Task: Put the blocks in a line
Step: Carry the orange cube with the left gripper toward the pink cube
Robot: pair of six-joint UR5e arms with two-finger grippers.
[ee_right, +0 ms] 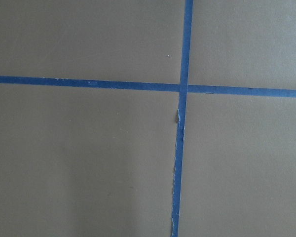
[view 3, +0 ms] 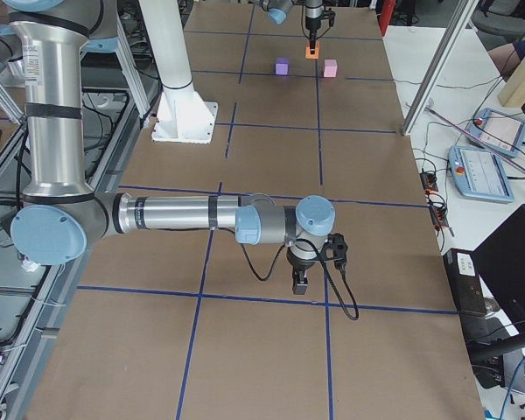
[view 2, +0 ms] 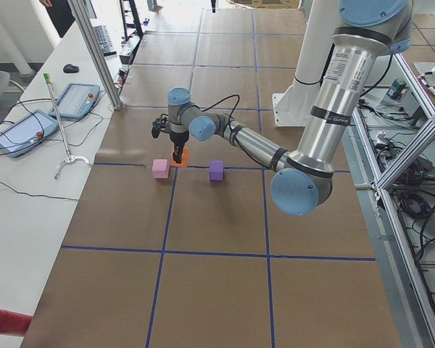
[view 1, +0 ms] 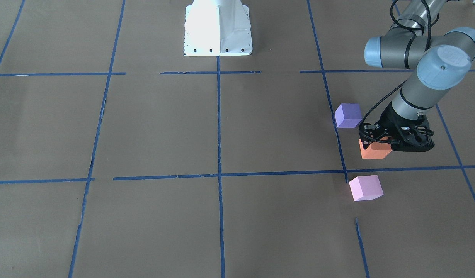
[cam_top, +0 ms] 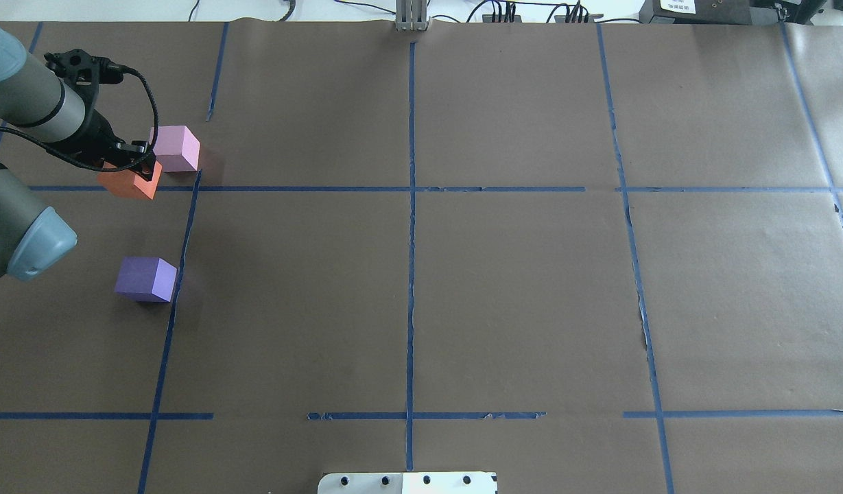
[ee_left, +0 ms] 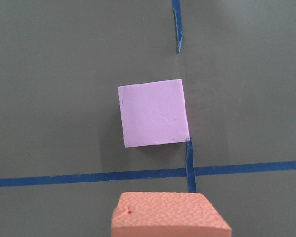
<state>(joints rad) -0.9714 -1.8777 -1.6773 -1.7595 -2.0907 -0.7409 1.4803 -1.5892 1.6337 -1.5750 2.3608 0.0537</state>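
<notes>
The orange block will go down between the purple block and the pink block (view 1: 357, 153), where I need to set it with my left gripper.
My left gripper (view 1: 376, 139) is shut on the orange block (view 1: 372, 151) and holds it above the brown table, between the other two blocks. The purple block (view 1: 348, 115) lies nearer the robot's base, and the pink block (view 1: 365, 187) lies farther out. In the overhead view the orange block (cam_top: 127, 184) sits just short of the pink block (cam_top: 176, 148), with the purple block (cam_top: 145, 278) nearer. The left wrist view shows the orange block (ee_left: 170, 217) at the bottom and the pink block (ee_left: 154, 112) ahead. My right gripper (view 3: 299, 284) hangs over bare table far from the blocks; I cannot tell if it is open.
Blue tape lines (cam_top: 411, 206) cut the brown paper table into a grid. The white robot base (view 1: 218, 27) stands at the middle of the near edge. A side table with tablets (view 2: 29, 127) and a metal post lies beyond the far edge.
</notes>
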